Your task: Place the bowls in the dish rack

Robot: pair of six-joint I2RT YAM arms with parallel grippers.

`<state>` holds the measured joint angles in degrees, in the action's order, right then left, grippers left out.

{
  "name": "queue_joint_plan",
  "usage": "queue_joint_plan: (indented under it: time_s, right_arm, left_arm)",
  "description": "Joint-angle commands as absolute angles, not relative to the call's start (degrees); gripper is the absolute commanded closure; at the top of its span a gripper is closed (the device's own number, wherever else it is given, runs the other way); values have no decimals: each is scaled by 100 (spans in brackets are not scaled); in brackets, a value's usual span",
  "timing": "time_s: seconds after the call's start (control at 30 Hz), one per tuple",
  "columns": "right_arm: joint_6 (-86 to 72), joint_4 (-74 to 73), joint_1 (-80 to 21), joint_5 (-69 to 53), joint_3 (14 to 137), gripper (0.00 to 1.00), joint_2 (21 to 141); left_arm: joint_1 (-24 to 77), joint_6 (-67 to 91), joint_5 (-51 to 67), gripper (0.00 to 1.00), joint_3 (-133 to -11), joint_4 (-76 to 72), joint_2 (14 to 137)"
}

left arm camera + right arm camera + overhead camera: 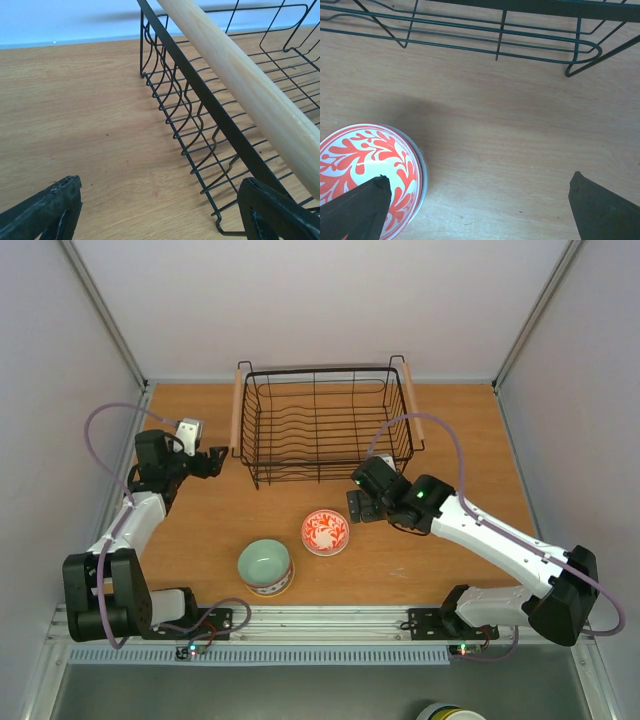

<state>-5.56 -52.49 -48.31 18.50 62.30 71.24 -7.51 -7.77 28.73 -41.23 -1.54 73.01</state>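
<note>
The robot's right gripper will close on the rim point(347, 534) point(421, 185) of the red-and-white patterned bowl, on the side of the rim away from the pale green bowl.
The black wire dish rack point(320, 425) with two wooden rod handles stands empty at the back middle of the table. A red-and-white patterned bowl point(325, 532) and a pale green bowl point(265, 566) stand upright on the table in front of it. My left gripper point(213, 462) is open and empty, raised beside the rack's left handle point(250, 85); the left wrist view shows its gap point(160, 215) over bare wood. My right gripper point(358, 504) is open and empty just right of the red bowl point(365, 165); its gap point(480, 210) is over bare wood, and its left finger point(355, 210) overlaps the bowl's rim.
The wooden table point(450, 440) is walled at the back and on both sides. The rack's front wires point(495, 30) run just beyond my right gripper. Part of another round dish point(450, 712) shows below the table's near rail.
</note>
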Motion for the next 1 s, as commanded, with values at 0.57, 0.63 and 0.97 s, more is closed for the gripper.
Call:
queue_joint_plan:
  time_s: [0.57,0.63,0.97]
  right_arm:
    - [-291,-4930,-5101,1041,6217,3,7480]
    - [-203,-4863,-5371,940,6304,9,7838]
    - [-246,-4664,-5648,1076,6512,26,8811]
  left_arm:
    - [-790,-800,3056,14,-3996,-465,7262]
    - [-791,-800,3043,14,-3998,-444,7264]
    - [-791,-824,3046,14,-3995,-406,7227]
